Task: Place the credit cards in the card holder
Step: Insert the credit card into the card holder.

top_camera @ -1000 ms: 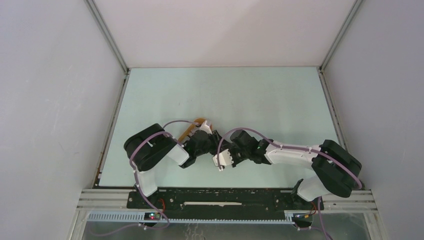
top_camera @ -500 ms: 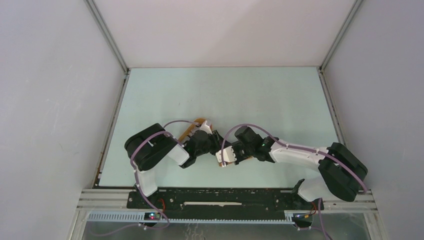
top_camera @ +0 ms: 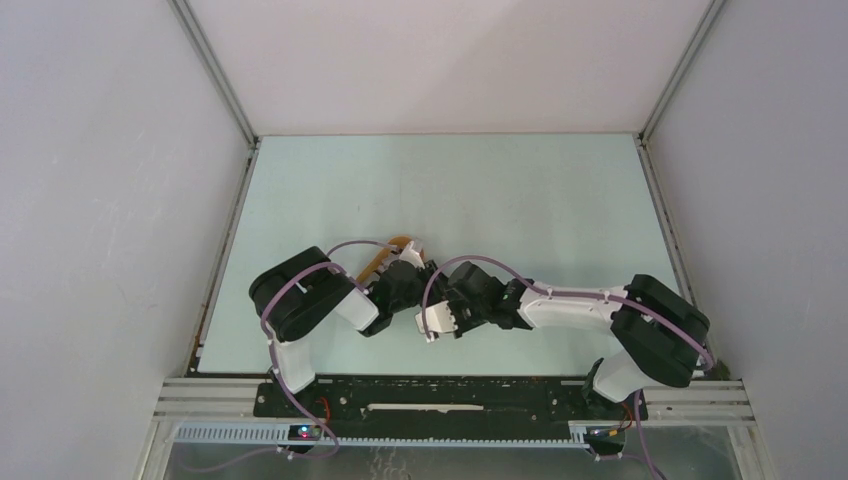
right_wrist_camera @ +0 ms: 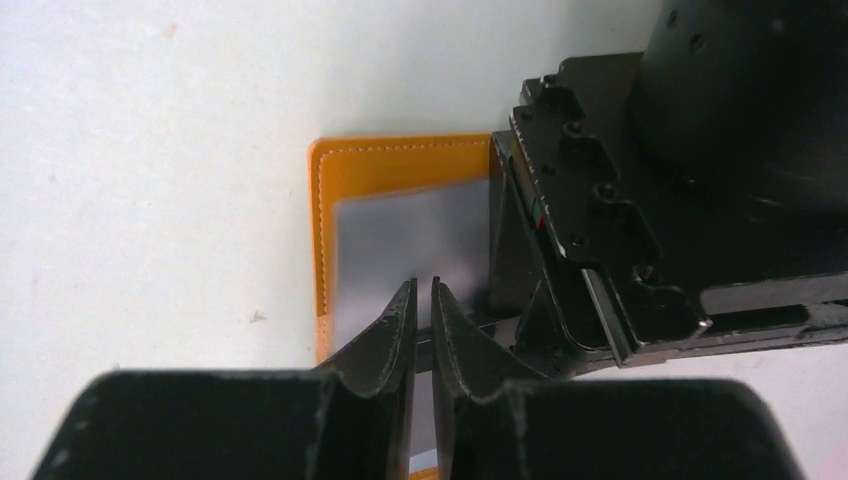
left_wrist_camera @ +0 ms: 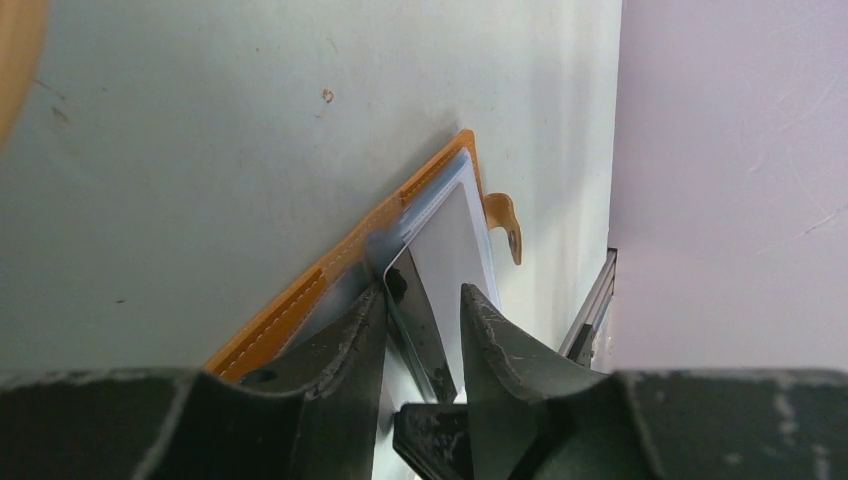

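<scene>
My left gripper's body is crowding my right gripper over the card holder's grey inside, so I will open my right gripper and take the clear plastic sleeves from the closure tab's side (left_wrist_camera: 504,222).
The orange card holder (right_wrist_camera: 400,158) lies open on the pale table, its closure tab (left_wrist_camera: 508,222) pointing away. A pale credit card (left_wrist_camera: 455,240) rests in its blue-grey lining. My left gripper (left_wrist_camera: 423,292) stands open over the holder: its left finger presses on the lining, and a thin glossy flap leans on that finger, clear of the other. My right gripper (right_wrist_camera: 422,283) hovers over the grey inner face with only a narrow slit between its fingers and nothing visibly in it. From above, both grippers (top_camera: 425,305) meet and hide the holder.
The orange rim of an oval tray (top_camera: 392,248) peeks out just behind the left wrist, and shows as a blur at the corner (left_wrist_camera: 15,60) of the left wrist view. The left gripper's black body (right_wrist_camera: 600,230) crowds the holder's right side. A side wall (left_wrist_camera: 730,150) stands close by.
The right arm has swung its gripper a little to the left, closer to the left gripper, and its jaws have parted slightly. The left arm has stayed still.
</scene>
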You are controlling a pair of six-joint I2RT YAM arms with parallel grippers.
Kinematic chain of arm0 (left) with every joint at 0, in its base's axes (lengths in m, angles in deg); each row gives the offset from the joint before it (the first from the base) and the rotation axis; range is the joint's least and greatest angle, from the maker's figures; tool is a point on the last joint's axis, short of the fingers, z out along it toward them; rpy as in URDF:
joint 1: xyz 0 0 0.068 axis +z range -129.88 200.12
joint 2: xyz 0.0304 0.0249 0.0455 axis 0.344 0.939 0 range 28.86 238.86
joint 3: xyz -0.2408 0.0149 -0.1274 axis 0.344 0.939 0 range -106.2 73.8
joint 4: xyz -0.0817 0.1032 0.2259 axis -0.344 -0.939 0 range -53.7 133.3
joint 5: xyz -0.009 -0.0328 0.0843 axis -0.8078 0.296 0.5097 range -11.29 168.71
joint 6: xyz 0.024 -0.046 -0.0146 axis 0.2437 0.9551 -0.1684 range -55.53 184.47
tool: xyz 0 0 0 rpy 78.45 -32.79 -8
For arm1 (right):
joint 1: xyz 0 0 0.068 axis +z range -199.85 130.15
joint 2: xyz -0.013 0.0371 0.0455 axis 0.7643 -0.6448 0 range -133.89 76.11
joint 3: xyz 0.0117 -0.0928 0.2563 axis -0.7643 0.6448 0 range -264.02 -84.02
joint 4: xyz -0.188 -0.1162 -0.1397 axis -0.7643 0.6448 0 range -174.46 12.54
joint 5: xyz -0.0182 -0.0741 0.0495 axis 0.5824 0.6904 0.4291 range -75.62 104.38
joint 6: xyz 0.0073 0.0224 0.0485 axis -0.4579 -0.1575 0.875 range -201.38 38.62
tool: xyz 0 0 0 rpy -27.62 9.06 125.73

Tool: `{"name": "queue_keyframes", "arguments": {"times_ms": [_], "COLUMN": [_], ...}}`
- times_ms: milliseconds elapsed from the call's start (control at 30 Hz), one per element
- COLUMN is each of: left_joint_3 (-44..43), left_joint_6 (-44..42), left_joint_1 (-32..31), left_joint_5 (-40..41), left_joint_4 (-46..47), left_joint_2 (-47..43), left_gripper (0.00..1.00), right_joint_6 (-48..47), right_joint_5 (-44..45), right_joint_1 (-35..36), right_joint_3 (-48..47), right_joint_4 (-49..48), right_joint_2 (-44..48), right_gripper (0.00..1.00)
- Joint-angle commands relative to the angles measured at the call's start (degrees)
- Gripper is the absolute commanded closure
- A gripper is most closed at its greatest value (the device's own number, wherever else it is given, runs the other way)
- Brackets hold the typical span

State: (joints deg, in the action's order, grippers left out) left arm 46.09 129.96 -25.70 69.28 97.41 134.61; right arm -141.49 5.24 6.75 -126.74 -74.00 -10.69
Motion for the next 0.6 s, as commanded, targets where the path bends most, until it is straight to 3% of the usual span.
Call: {"name": "queue_keyframes", "arguments": {"times_ms": [0, 400, 567], "left_joint_3": [1.7, 2.0, 2.2], "left_joint_6": [-2.4, -2.7, -3.3], "left_joint_1": [0.3, 0.4, 0.6], "left_joint_5": [0.4, 0.4, 0.6], "left_joint_4": [-1.8, -1.0, -1.0], "left_joint_2": [1.0, 1.3, 0.6], "left_gripper": [0.61, 0.61, 0.61], "right_joint_6": [-0.4, -2.7, -2.1], "right_joint_5": [2.4, 3.3, -3.5], "right_joint_1": [-0.9, -6.7, -7.7], "right_joint_3": [-1.6, -2.1, -3.2], "right_joint_4": [0.2, 4.7, 8.6], "right_joint_2": [-1.7, 0.9, 4.5], "right_gripper": [0.83, 0.86, 0.84]}}
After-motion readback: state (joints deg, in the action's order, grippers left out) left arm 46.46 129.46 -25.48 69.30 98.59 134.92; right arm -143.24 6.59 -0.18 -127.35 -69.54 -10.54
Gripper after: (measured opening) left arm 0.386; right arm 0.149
